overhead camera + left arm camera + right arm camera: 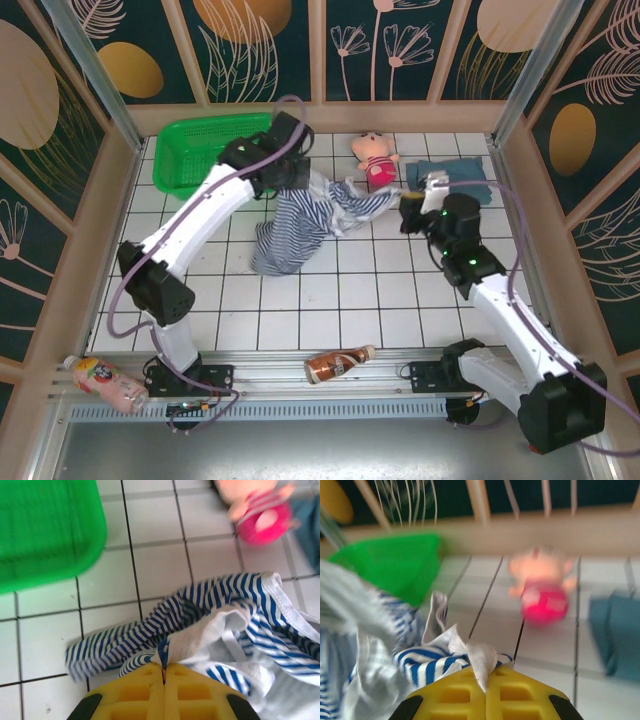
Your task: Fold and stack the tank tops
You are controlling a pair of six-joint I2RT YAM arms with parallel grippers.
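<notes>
Next, I spread the striped tank top flat on the tiles, as it droops bunched from my grippers, and take its near corners (pixel 272 262) before I fold it.
The striped navy-and-white tank top (pixel 300 225) hangs between both arms above the white tiled table, its lower part drooping to the tiles. My left gripper (pixel 298 178) is shut on one edge of the striped top (pixel 210 615), the cloth pinched between the yellow fingers (pixel 140 690). At the striped top's other end (pixel 435 660), my right gripper (pixel 412 200) is also shut on a pale fold. The teal-blue tank top (pixel 455 180) lies folded at the back right, and its blurred edge (pixel 615 635) appears in the right wrist view.
A green plastic basket (pixel 200 150) stands at the back left. A pink plush doll (pixel 375 158) lies between the striped top and the teal one. Two bottles (pixel 340 363) (pixel 105 383) lie by the near rail. Wooden walls close in the table.
</notes>
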